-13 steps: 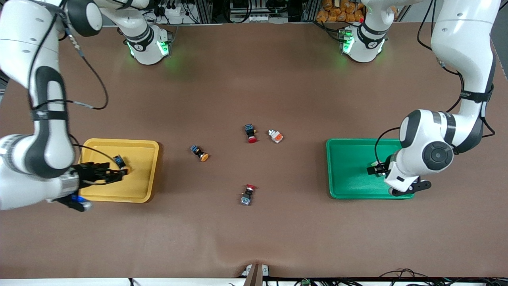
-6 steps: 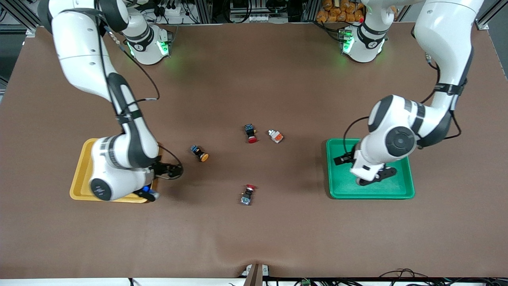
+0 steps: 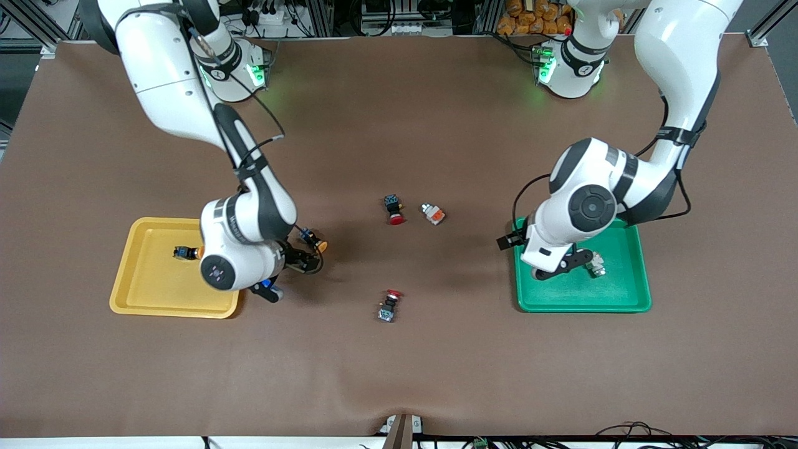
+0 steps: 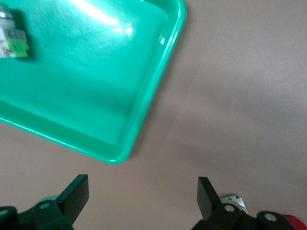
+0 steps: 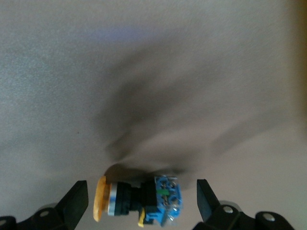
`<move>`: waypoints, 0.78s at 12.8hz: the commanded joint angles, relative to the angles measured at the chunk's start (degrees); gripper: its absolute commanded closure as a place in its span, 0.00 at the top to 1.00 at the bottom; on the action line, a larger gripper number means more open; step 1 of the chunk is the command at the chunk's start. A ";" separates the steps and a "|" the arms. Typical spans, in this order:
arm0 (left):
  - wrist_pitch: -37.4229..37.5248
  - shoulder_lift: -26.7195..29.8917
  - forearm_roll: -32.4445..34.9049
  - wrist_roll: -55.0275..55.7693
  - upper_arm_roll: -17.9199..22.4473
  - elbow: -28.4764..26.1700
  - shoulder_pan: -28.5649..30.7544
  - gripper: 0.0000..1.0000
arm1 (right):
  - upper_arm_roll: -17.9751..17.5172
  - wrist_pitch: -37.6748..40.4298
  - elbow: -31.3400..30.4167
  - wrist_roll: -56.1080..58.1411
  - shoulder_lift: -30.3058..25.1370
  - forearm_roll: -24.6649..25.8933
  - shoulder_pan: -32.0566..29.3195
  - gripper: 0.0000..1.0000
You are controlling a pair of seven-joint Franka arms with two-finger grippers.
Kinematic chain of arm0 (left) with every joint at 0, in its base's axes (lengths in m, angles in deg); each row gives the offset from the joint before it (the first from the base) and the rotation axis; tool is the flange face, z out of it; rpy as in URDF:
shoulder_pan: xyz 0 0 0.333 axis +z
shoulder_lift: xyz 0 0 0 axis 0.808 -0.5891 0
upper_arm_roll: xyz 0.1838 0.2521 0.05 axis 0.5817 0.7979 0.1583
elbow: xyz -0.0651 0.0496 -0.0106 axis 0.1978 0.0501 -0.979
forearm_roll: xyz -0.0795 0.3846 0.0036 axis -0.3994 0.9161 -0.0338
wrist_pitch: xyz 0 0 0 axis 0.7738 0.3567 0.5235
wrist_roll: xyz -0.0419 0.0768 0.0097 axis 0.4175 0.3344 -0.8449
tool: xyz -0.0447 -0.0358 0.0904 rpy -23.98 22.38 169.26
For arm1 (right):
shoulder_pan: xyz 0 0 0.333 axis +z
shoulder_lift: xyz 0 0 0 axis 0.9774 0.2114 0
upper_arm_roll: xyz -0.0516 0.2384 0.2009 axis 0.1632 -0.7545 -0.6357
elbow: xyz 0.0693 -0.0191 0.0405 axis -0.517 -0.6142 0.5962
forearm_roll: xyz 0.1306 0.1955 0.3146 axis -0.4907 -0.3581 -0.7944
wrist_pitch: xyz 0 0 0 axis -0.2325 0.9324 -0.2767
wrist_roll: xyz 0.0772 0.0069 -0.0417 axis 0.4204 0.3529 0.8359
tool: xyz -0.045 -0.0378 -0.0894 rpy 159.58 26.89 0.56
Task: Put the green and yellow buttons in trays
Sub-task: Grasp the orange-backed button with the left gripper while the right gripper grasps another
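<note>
The whitish button is beside the red-capped one mid-table. Next, my left gripper goes to it and closes on its body at the orange patch [image 3: 435, 216] [image 4: 243, 207].
An orange-yellow capped button [image 3: 313, 242] [image 5: 139, 203] lies on its side on the brown table, between the open fingers of my right gripper [image 3: 310, 254] [image 5: 142, 196], which touch nothing. Another yellow-capped button [image 3: 186, 252] lies in the yellow tray [image 3: 140, 293]. A whitish button with a green patch [image 3: 595, 265] [image 4: 12, 38] lies in the green tray [image 3: 580, 302] [image 4: 96, 96]. My left gripper [image 3: 512, 241] [image 4: 143, 191] hangs open and empty over the table just off that tray's corner. A whitish button with an orange patch [image 3: 432, 214] [image 4: 234, 200] lies mid-table.
Two red-capped black buttons lie mid-table: one [image 3: 393, 209] beside the orange-patch button, one [image 3: 389, 305] nearer the front camera. Both arm bases stand along the table's back edge.
My right arm left the yellow tray, with a yellow button lying there, and swung over the yellow button on the table. My left arm moved from over the green tray to its centre-side corner.
</note>
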 commanded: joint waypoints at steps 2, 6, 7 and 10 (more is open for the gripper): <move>0.39 -1.26 -0.83 7.63 -0.62 -0.36 -4.06 1.00 | 0.43 -7.04 -10.61 -3.34 -8.14 -0.99 2.18 1.00; -1.45 -5.21 -0.83 17.55 -0.62 1.39 -10.12 1.00 | 0.34 -10.26 -13.06 -3.71 -8.85 -0.99 2.53 1.00; -3.11 -6.01 -0.83 19.49 -0.62 1.57 -11.45 1.00 | 0.34 -13.07 -14.90 -3.71 -8.94 -0.99 3.49 1.00; -8.82 -8.38 -0.57 24.33 -0.53 1.57 -13.99 1.00 | 0.34 -18.19 -17.72 -3.79 -9.11 -0.99 4.72 1.00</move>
